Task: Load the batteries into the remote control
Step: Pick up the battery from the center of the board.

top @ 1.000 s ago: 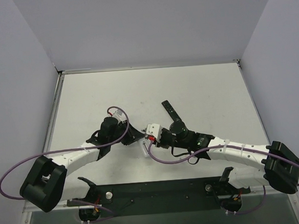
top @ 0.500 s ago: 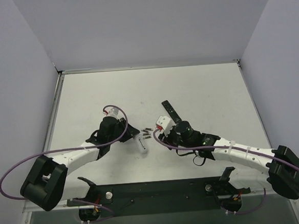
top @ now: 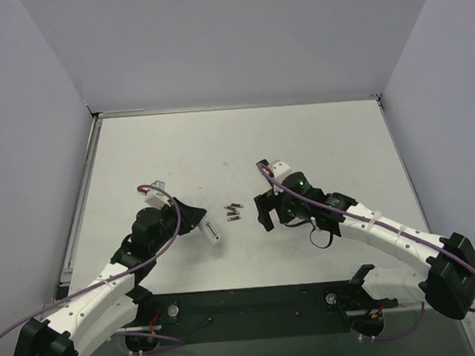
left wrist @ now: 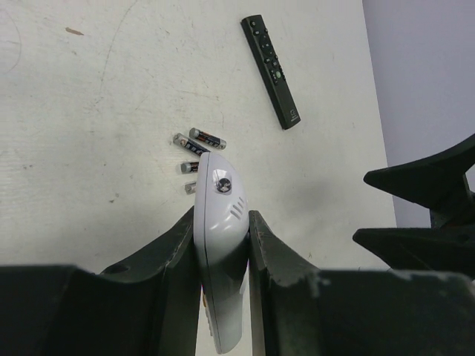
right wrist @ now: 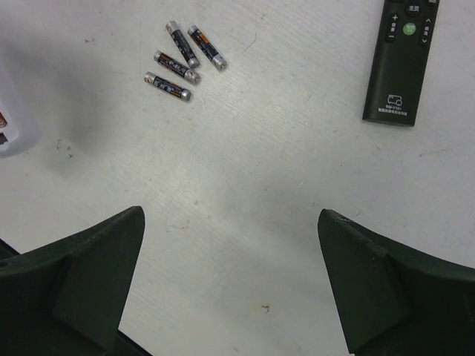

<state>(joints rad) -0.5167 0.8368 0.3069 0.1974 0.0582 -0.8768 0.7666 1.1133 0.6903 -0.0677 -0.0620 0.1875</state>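
Observation:
Next, I move my right gripper to the nearest battery in the small cluster, on the robot's side, and close it on that battery's middle [top: 234,218] [right wrist: 167,86].
My left gripper [left wrist: 220,215] is shut on the white remote control [left wrist: 217,194], held edge-on well above the table; the top view has this gripper [top: 193,218] left of centre with the remote control [top: 212,231] sticking out to its right. Several batteries [right wrist: 182,63] lie loose in a small cluster on the table, between the two grippers [top: 233,211] and just beyond the remote's tip [left wrist: 197,144]. My right gripper [right wrist: 230,216] stands wide open over bare table with nothing between its fingers, to the right of the batteries [top: 266,213].
A slim black remote [right wrist: 404,67] lies beyond the right gripper, partly hidden under the right arm [top: 262,168] in the top view and fully visible in the left wrist view [left wrist: 271,70]. White walls enclose the table [top: 333,139] at the back and sides.
The two grippers, close together a second ago, have drawn apart. The right one opened wide and moved right. The left one pulled back left with the remote, uncovering the batteries.

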